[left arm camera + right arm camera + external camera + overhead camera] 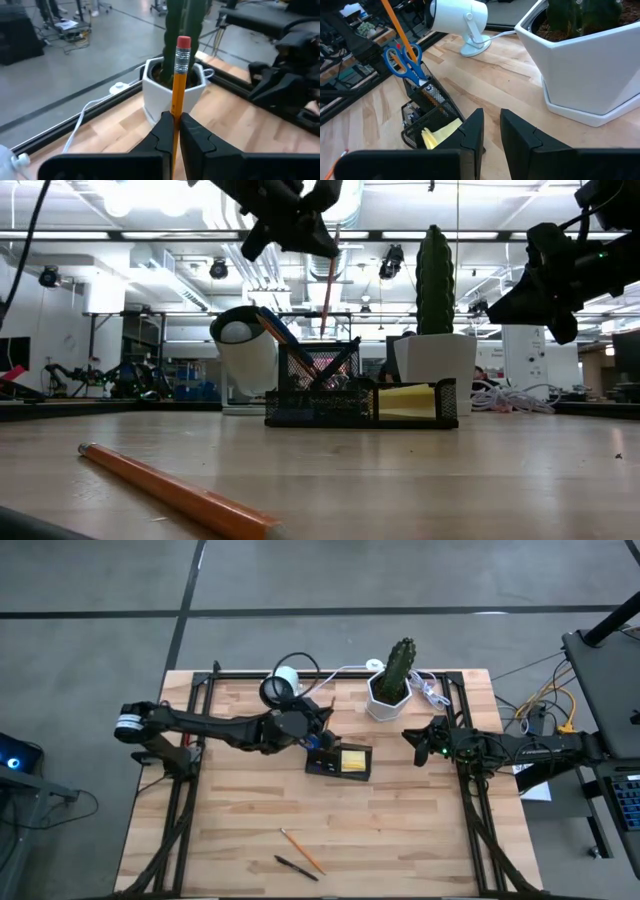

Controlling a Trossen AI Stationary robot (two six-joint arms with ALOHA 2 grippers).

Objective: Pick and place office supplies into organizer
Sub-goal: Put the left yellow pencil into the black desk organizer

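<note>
The left gripper needs to release the orange pencil inside the organizer's tall cup (325, 747), beside the blue-handled scissors.
The black mesh organizer (340, 761) stands mid-table, with the yellow sticky-note pad (354, 758) in its low tray and the blue-handled scissors (403, 61) upright in its tall cup (318, 380). My left gripper (318, 732) hovers over that cup, shut on an orange pencil (327, 285). My right gripper (415, 745) waits open to the organizer's right, near the cactus pot, touching nothing. A second orange pencil (301, 850) and a black pen (296, 867) lie flat near the table's near edge. My left gripper (173, 127) pinches the orange pencil's shaft (176, 107) between its two fingers, below the eraser end (183, 43). The fingers lie across the pencil, coming from the table's left. The pencil stands nearly upright, eraser up, with its lower end (323, 335) down inside the organizer's tall cup beside the scissors.
The white hexagonal cactus pot (389, 692) stands just behind and right of the organizer. A white lamp-like device (281, 686) and white cables (430, 690) lie along the far edge. The table's near half has open wood around the loose pencil and pen.
</note>
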